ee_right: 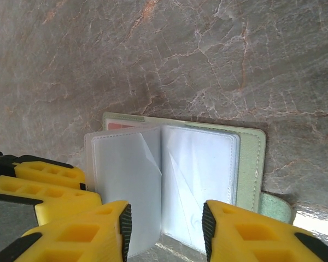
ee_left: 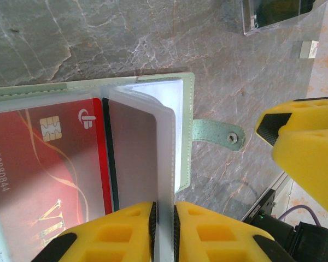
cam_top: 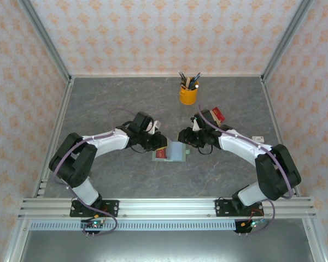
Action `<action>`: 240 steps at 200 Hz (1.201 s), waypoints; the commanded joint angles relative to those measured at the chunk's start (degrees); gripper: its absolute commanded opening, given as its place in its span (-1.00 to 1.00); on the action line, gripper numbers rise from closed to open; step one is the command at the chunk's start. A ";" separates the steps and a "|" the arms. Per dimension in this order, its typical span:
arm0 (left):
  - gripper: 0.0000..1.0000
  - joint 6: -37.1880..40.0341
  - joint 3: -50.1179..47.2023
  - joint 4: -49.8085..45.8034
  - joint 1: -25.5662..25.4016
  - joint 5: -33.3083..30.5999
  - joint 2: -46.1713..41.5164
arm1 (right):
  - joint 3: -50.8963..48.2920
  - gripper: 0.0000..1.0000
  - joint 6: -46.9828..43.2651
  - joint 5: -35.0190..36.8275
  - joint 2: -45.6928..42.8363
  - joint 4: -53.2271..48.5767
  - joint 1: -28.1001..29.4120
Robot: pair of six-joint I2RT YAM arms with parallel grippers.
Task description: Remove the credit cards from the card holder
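Observation:
The clear page's edge is in my left gripper, so my right gripper will hold the clear page while my left gripper takes the black card's edge [ee_left: 110,155] by the fold of the card holder.
The sage-green card holder [cam_top: 177,153] lies open on the table between both arms. Its green cover [ee_left: 187,109] and snap strap [ee_left: 218,132] show in the left wrist view. A red credit card [ee_left: 38,180] with a chip sits in a clear sleeve on the holder's left half [cam_top: 160,154]. My left gripper [ee_left: 164,218] is shut on the edge of a clear plastic sleeve page, which it holds upright. My right gripper [ee_right: 165,226] hovers open over the card holder [ee_right: 251,164], its jaws spanning the clear sleeves. A sliver of the red card [ee_right: 120,126] peeks out behind the raised page.
A yellow cup of pens [cam_top: 188,94] stands at the back. A dark and red block cluster [cam_top: 217,115] is behind the right arm. A small white piece [cam_top: 257,139] lies at the right. Metal frame posts and patterned walls bound the grey marbled table [cam_top: 109,98].

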 commanded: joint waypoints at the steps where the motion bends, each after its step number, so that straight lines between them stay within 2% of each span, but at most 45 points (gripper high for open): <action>1: -0.61 -1.00 -0.71 1.98 -0.63 1.14 -1.85 | -0.65 -0.17 -0.73 1.18 0.24 -0.48 -0.03; 39: -0.57 -2.48 -0.08 4.66 -2.63 1.76 -0.31 | -0.71 -0.17 -0.38 3.08 0.01 -1.12 -0.07; 74: -0.47 -4.88 0.79 6.25 -3.75 1.78 1.67 | -0.56 -0.17 0.62 11.90 -2.12 -4.83 -0.08; 100: -0.36 -4.98 0.54 3.93 -3.22 -1.11 0.18 | -0.81 -0.18 0.77 16.59 -4.62 -6.70 -0.07; 121: -0.26 -6.21 -1.28 2.77 -1.40 -3.66 -2.07 | -0.22 -0.19 -0.38 15.44 -4.63 -7.64 0.01; 167: -0.03 -6.65 -2.45 0.29 0.28 -6.00 -2.25 | 5.08 -0.43 -3.99 11.32 2.59 -11.16 3.65; 199: -0.05 -6.85 -1.89 1.11 0.14 -5.10 -0.23 | 9.36 -0.64 -4.89 9.86 9.20 -13.40 6.05; 240: -0.19 -5.53 0.57 -0.10 -0.96 -4.14 2.78 | 12.20 -0.67 -5.68 10.80 14.31 -16.58 6.19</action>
